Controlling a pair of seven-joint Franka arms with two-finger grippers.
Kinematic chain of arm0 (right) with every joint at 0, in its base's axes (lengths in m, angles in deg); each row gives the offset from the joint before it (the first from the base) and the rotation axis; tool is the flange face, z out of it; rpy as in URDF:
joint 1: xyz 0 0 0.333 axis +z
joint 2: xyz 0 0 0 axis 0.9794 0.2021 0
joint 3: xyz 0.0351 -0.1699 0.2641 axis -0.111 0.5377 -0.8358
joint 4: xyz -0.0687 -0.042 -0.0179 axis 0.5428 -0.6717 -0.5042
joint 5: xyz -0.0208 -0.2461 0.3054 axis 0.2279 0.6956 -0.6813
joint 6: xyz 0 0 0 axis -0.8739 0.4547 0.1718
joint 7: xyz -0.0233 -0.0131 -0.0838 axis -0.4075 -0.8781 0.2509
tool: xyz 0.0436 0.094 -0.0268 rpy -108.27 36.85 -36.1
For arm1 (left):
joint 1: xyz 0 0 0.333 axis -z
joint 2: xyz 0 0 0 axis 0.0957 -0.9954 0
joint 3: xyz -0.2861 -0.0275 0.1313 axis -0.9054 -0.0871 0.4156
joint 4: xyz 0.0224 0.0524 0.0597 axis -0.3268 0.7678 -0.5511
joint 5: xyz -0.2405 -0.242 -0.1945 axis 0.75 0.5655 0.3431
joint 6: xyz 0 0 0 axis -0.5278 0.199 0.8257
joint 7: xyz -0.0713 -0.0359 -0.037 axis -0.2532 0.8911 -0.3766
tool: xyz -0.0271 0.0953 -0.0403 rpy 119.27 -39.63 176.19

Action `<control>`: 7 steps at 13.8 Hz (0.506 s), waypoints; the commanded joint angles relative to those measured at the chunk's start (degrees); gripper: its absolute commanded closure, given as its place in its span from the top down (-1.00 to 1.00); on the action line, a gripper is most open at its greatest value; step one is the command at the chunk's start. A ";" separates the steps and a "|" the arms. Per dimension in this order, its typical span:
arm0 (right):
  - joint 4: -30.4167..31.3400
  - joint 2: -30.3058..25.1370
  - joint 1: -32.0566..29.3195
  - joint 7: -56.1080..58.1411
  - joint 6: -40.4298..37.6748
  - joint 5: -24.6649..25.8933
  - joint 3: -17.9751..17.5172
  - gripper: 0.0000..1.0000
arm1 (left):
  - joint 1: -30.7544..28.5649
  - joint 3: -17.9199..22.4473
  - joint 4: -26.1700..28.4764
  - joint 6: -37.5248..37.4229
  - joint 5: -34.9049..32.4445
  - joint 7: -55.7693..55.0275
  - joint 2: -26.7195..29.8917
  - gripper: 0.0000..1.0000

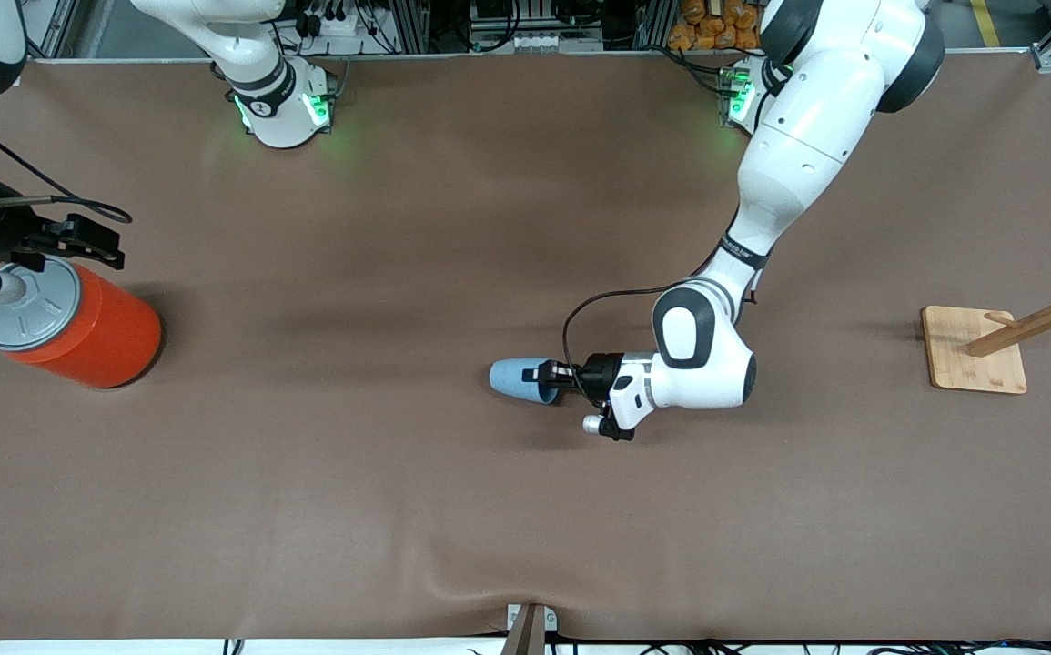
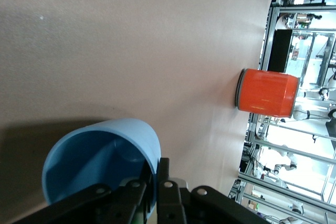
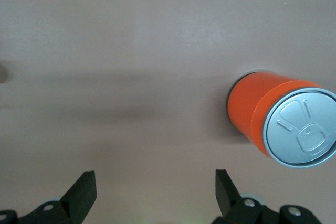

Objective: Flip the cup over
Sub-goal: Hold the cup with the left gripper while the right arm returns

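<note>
My left gripper has the light-blue cup, now low over the table's middle. It will put the cup down on the table, just on the orange can's side of the wooden rack (image 1: 785,339).
The small light-blue cup (image 1: 512,378) is on its side, low over the middle of the table, its open mouth toward the left arm's end. My left gripper (image 1: 545,374) is shut on its rim, with one finger inside and one outside. In the left wrist view the cup (image 2: 100,153) shows its darker blue inside, and the gripper (image 2: 156,182) pinches the wall. My right gripper (image 1: 88,240) is open and empty, up beside the orange can at the right arm's end. It also shows in the right wrist view (image 3: 155,187).
A large orange can (image 1: 88,332) with a grey lid stands at the right arm's end of the table and shows in both wrist views (image 2: 266,92) (image 3: 283,124). A wooden rack on a square base (image 1: 975,350) stands at the left arm's end.
</note>
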 commanded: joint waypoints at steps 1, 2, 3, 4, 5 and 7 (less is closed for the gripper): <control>0.13 -1.66 -2.52 -0.96 -1.41 0.76 -1.98 1.00 | -0.19 0.43 0.79 -0.01 -4.30 -10.49 4.07 -1.00; -0.75 -1.58 -2.43 -0.79 -2.81 0.76 -1.72 1.00 | -0.28 0.43 0.70 -0.01 -8.68 -15.86 5.65 -1.00; -1.02 -1.57 -1.82 -0.79 -3.87 0.76 -0.93 1.00 | -0.63 0.26 0.70 -0.09 -13.51 -20.17 7.41 -1.00; -1.20 -1.57 -1.38 -0.79 -4.14 0.50 0.03 1.00 | -0.72 0.35 0.87 -0.79 -17.12 -23.87 9.51 -1.00; -1.29 -1.57 -0.76 -0.61 -4.06 -0.11 1.35 1.00 | -1.24 0.61 1.22 -2.97 -20.55 -27.91 11.54 -1.00; -1.37 -1.57 0.03 -0.61 -4.05 -0.12 2.24 1.00 | -3.43 0.70 2.01 -6.93 -30.72 -35.30 15.58 -1.00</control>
